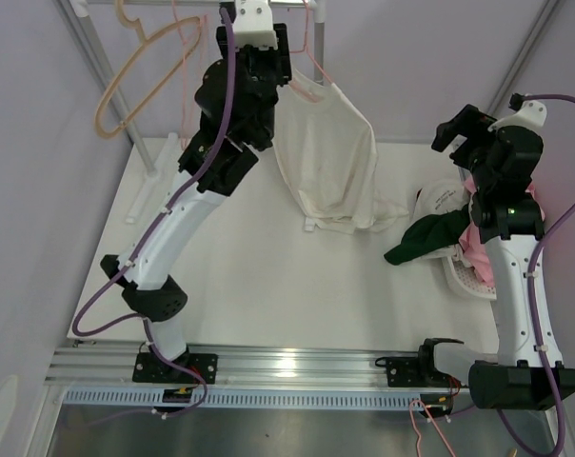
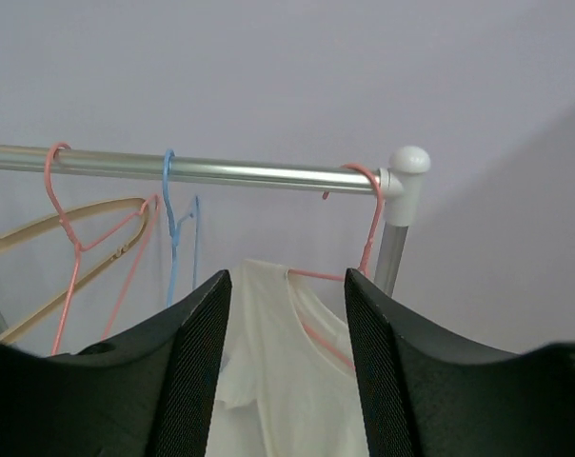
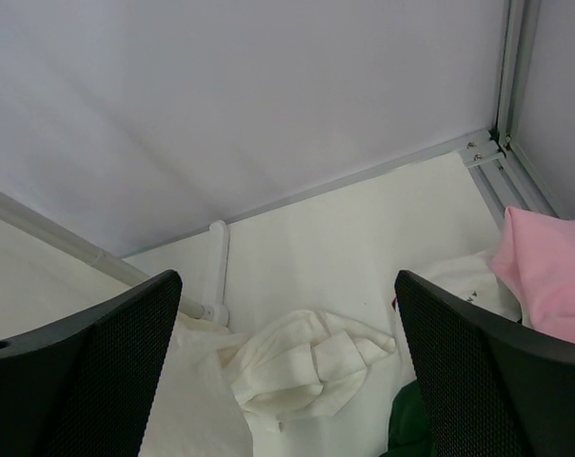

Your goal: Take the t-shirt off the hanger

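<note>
Next, my left gripper grips the pink hanger nearest the rail post on the sloping arm point(image 1: 315, 61), just below the hanger's twisted neck.
A cream t-shirt point(image 1: 326, 152) hangs from a pink hanger point(image 1: 313, 59) on the metal rail, and its lower hem lies bunched on the table point(image 3: 307, 371). My left gripper point(image 1: 284, 59) is raised to the rail, just left of the shirt's shoulder. In the left wrist view its jaws point(image 2: 287, 286) stand apart. The t-shirt point(image 2: 287, 381) and hanger point(image 2: 364, 243) show beyond the gap, and nothing is gripped. My right gripper point(image 1: 456, 133) hovers at the right with its jaws point(image 3: 286, 281) wide open and empty above the hem.
Beige point(image 1: 135, 71), pink point(image 2: 69, 238) and blue point(image 2: 173, 228) empty hangers share the rail point(image 2: 240, 173). A rail post point(image 2: 394, 248) stands at its right end. Green point(image 1: 426, 238) and pink point(image 1: 478, 243) garments lie piled by a white basket point(image 1: 464, 278) under the right arm.
</note>
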